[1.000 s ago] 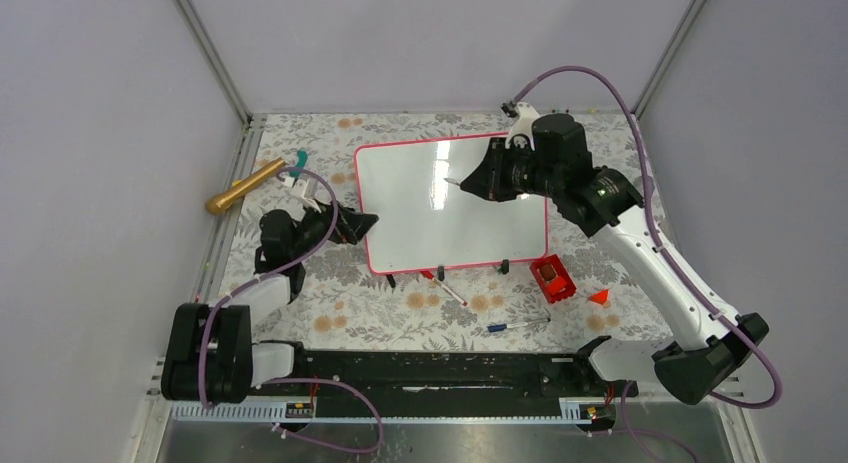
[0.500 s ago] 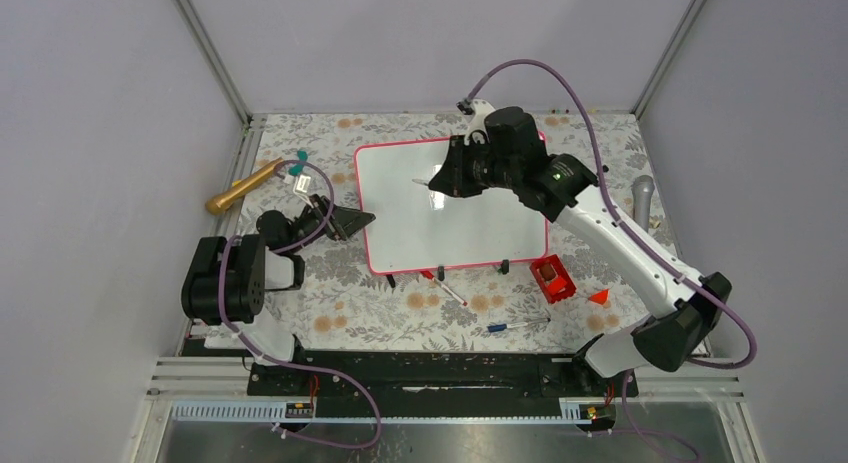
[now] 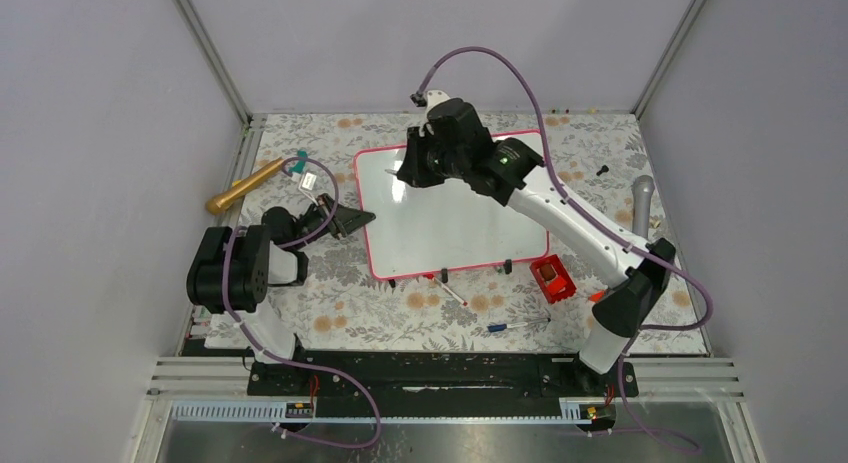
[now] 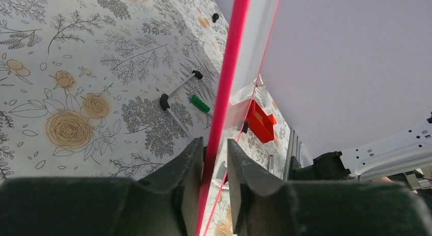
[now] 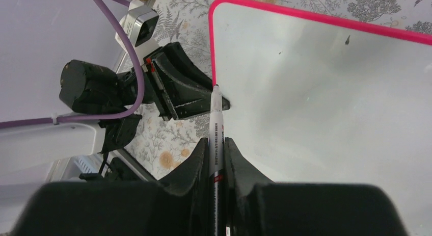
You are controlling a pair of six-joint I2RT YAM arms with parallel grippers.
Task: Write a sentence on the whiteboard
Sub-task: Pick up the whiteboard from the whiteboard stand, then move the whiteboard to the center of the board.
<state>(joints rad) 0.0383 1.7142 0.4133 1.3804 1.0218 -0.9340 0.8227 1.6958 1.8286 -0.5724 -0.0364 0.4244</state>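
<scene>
The slanting whiteboard's side has my left gripper midway along it, so I should open that gripper and take that side nearer the whiteboard's far corner (image 3: 359, 181) before I write.
The whiteboard (image 3: 460, 218), glossy white with a pink frame, is propped up above the flowered table. No sentence shows on its face, only a few tiny dark specks. My left gripper (image 3: 366, 219) is at the board's left edge. In the left wrist view its jaws (image 4: 214, 155) stand narrow on either side of the pink frame (image 4: 232, 68), shut on it. My right gripper (image 5: 217, 144) is shut on a white marker (image 5: 216, 119). The marker tip hangs over the board's left edge near the far left corner, close to the left gripper's fingers (image 5: 188, 88).
A gold microphone (image 3: 243, 186) lies at far left and a grey one (image 3: 640, 198) at right. A red box (image 3: 553, 278), an orange cone (image 3: 600, 296) and two loose pens (image 3: 518, 325) (image 3: 450, 293) lie near the board's front edge.
My right arm has swung left across the board with the marker, from its right side to its far left corner. The left gripper's jaws have closed from wide open onto the board's left edge.
</scene>
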